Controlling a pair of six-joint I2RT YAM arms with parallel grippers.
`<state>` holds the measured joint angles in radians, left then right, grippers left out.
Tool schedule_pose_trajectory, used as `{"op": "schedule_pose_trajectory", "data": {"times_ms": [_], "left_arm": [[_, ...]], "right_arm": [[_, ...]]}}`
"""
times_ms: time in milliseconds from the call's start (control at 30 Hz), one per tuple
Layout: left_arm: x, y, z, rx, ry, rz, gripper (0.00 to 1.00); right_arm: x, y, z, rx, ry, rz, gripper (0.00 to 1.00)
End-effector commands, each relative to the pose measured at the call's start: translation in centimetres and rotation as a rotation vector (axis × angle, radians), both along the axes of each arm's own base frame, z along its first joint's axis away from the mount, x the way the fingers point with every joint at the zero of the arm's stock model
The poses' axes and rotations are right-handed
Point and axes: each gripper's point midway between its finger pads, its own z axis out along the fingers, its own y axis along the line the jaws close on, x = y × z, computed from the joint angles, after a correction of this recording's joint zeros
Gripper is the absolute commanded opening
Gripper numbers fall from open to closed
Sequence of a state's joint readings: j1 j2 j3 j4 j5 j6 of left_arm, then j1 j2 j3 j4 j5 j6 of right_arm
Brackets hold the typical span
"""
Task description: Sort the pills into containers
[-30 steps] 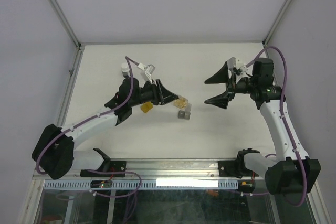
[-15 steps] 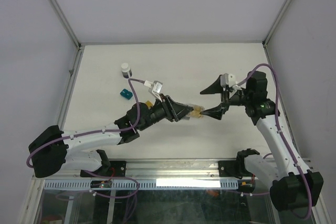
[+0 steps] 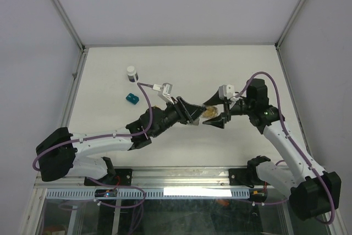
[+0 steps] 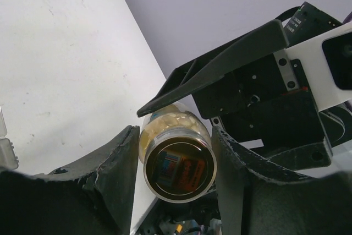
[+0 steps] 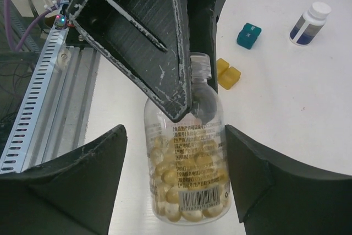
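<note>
My right gripper's fingertips stand open around the bottle's lower body, so they should close there before my left gripper opens, rolls back and retakes the neck end [image 4: 180, 168].
A clear pill bottle [image 3: 210, 111] full of yellow pills is held above the table. My left gripper [image 3: 193, 115] is shut on its neck end, and the bottle shows between my left fingers in the left wrist view [image 4: 179, 163]. My right gripper [image 3: 205, 112] is open, with its jaws on either side of the bottle's lower body [image 5: 187, 174] and a gap on the left side only in the right wrist view. The teal container [image 3: 131, 98] lies at the left, also seen in the right wrist view [image 5: 248, 35]. The amber-yellow container [image 5: 228, 74] lies beyond the bottle. The gray container shows at the left edge of the left wrist view.
A small white pill bottle [image 3: 131, 72] stands at the back left, also seen in the right wrist view [image 5: 309, 23]. The metal rail [image 5: 38, 97] runs along the table's near edge. White enclosure walls stand on three sides.
My left gripper carried the pill bottle rightward to the table's middle. My right gripper came down and left, and its open jaws now flank the bottle.
</note>
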<state>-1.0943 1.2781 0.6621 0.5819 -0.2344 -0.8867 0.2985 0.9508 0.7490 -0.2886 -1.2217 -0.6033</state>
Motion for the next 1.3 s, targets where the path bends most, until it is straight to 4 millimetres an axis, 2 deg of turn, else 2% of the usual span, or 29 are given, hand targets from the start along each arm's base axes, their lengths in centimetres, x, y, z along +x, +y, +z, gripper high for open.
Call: {"op": "schedule_pose_trajectory", "data": {"times_ms": [0,200,300,367,400,433,533,600,700,833,1000,1033,1167,1267], "left_arm": [[-0.3,-0.7,4.0,-0.142,-0.004,-0.016,0.0],[-0.4,-0.7,4.3,-0.16,0.004,-0.019,0.0],[-0.4,-0.6,4.6,-0.163,-0.002,-0.016,0.0],[-0.5,-0.5,4.7,-0.168,-0.009,-0.022,0.0],[-0.6,-0.5,4.8,-0.171,-0.013,-0.026,0.1],[-0.8,-0.4,4.9,-0.175,-0.02,-0.032,0.26],[-1.0,0.0,5.1,-0.164,-0.051,-0.034,0.63],[-1.2,0.5,5.1,-0.152,-0.08,-0.032,0.79],[-1.7,1.6,5.2,-0.134,-0.147,-0.033,0.96],[-3.5,2.9,5.7,-0.054,-0.35,-0.086,0.99],[-3.7,5.6,3.7,0.171,-0.615,-0.048,0.99],[-4.3,5.8,3.7,0.196,-0.71,-0.072,0.99],[-8.1,5.0,2.4,0.295,-1.14,-0.264,0.99],[-8.2,4.6,1.6,0.349,-1.291,-0.276,0.99]], "right_arm": [[1.0,0.7,-0.3,-0.019,-0.068,-0.019,0.7],[0.7,1.4,-1.1,-0.041,-0.073,0.003,0.57],[0.4,1.6,-0.9,-0.039,-0.076,0.017,0.47],[0.2,1.6,-0.8,-0.039,-0.081,0.025,0.34],[0.1,1.6,-0.8,-0.04,-0.081,0.028,0.26],[0.0,1.5,-0.7,-0.041,-0.075,0.032,0.19],[-0.6,1.4,-0.1,-0.029,-0.033,0.059,0.02],[-1.0,1.3,0.2,-0.02,-0.001,0.079,0.0],[-1.2,1.2,0.2,-0.015,0.021,0.094,0.0],[-1.2,1.0,0.4,-0.014,0.051,0.091,0.0],[-1.2,0.4,0.8,-0.012,0.055,0.086,0.0],[-1.2,0.3,0.7,-0.013,0.053,0.085,0.0],[-1.3,0.2,0.1,-0.019,0.04,0.094,0.0],[-1.5,0.1,-0.2,-0.022,0.027,0.102,0.0]]}}
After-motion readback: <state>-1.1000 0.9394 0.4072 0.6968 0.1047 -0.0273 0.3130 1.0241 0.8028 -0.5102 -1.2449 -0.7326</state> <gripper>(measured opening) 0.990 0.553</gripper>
